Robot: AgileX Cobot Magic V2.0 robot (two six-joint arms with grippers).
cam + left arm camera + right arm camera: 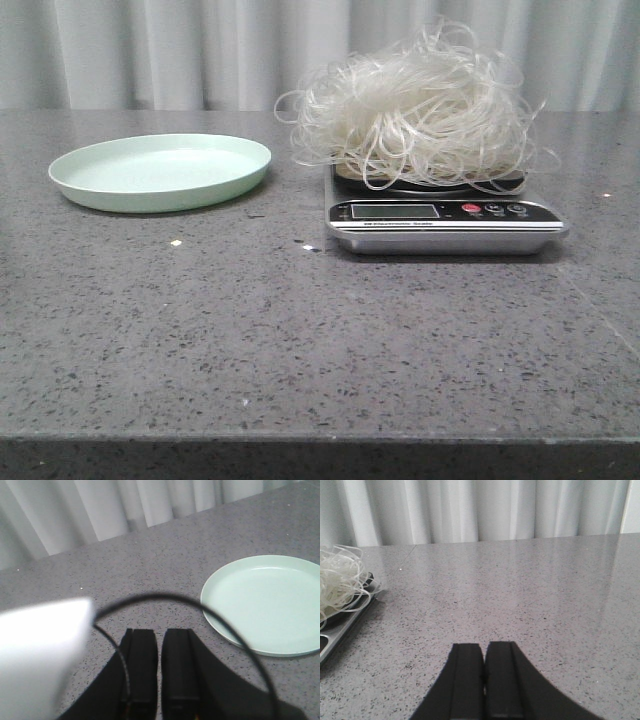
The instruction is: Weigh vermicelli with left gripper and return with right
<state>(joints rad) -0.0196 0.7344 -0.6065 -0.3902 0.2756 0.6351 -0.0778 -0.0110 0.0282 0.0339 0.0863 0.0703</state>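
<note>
Next, I move my right gripper to the vermicelli on the kitchen scale and close it on the middle of its top (425, 86).
The vermicelli (415, 105), a fluffy tangle of whitish glass noodles, lies piled on the kitchen scale (445, 215) at the right of the table. It also shows at the edge of the right wrist view (337, 582). The pale green plate (160, 172) sits empty at the left. Neither gripper shows in the front view. My left gripper (160, 631) is shut but for a thin slit and holds nothing; it hovers over bare table beside the plate (265, 602). My right gripper (484, 644) is shut and empty, over bare table away from the scale (345, 622).
The grey speckled table (300, 330) ends at a white curtain (150, 50) behind. A black cable (200, 605) loops across the left wrist view, and a blurred white shape (35, 655) fills one corner of it. Small crumbs (176, 242) lie on the table.
</note>
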